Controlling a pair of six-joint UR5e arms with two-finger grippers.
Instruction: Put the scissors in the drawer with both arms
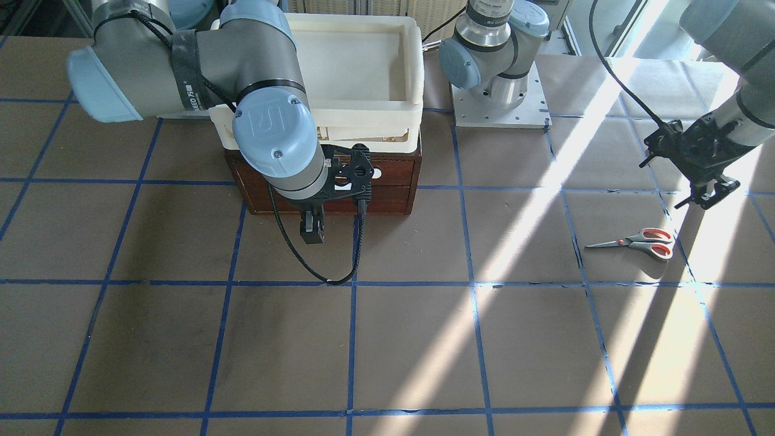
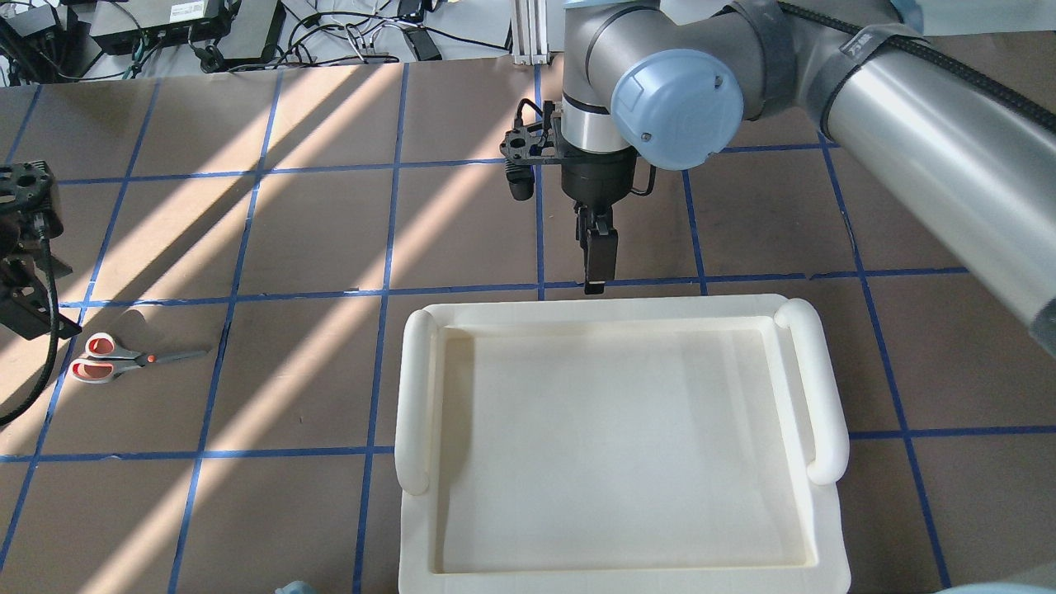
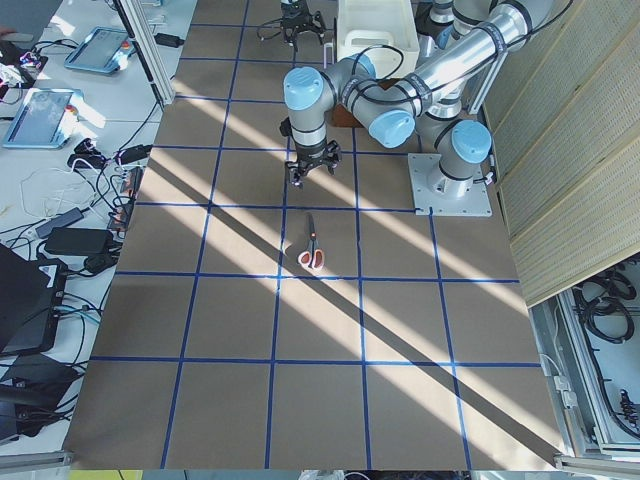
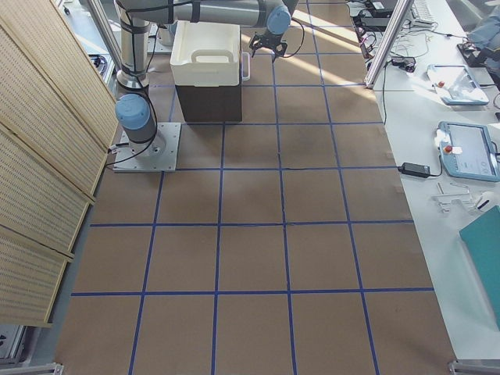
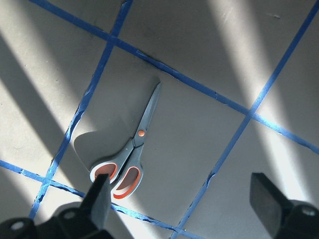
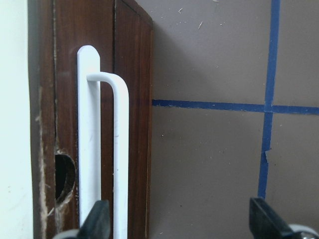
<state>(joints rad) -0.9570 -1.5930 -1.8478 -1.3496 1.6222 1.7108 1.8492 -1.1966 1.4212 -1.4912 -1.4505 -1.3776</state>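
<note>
The robot's left gripper needs to next move to the scissors and close on the grey start of their handles (image 1: 633,241) (image 5: 131,149), just behind the orange screw of the scissors.
The scissors (image 1: 642,240) lie flat on the brown table mat, orange-red handles toward the table's left end; they also show in the left wrist view (image 5: 132,154) and overhead (image 2: 107,361). My left gripper (image 5: 182,204) is open and empty, hovering above and beside them, apart from them (image 1: 708,197). The dark-brown drawer (image 1: 387,181) is shut, under the cream tray. My right gripper (image 6: 182,224) is open in front of it (image 1: 313,233). The white bar handle (image 6: 117,149) stands just inside one finger (image 6: 97,221), with no grip on it.
A cream plastic tray (image 2: 417,396) sits on top of the drawer chest (image 4: 207,101). The left arm's base plate (image 1: 499,112) is bolted beside the chest. Blue tape lines grid the mat. Sun stripes cross the table's left half.
</note>
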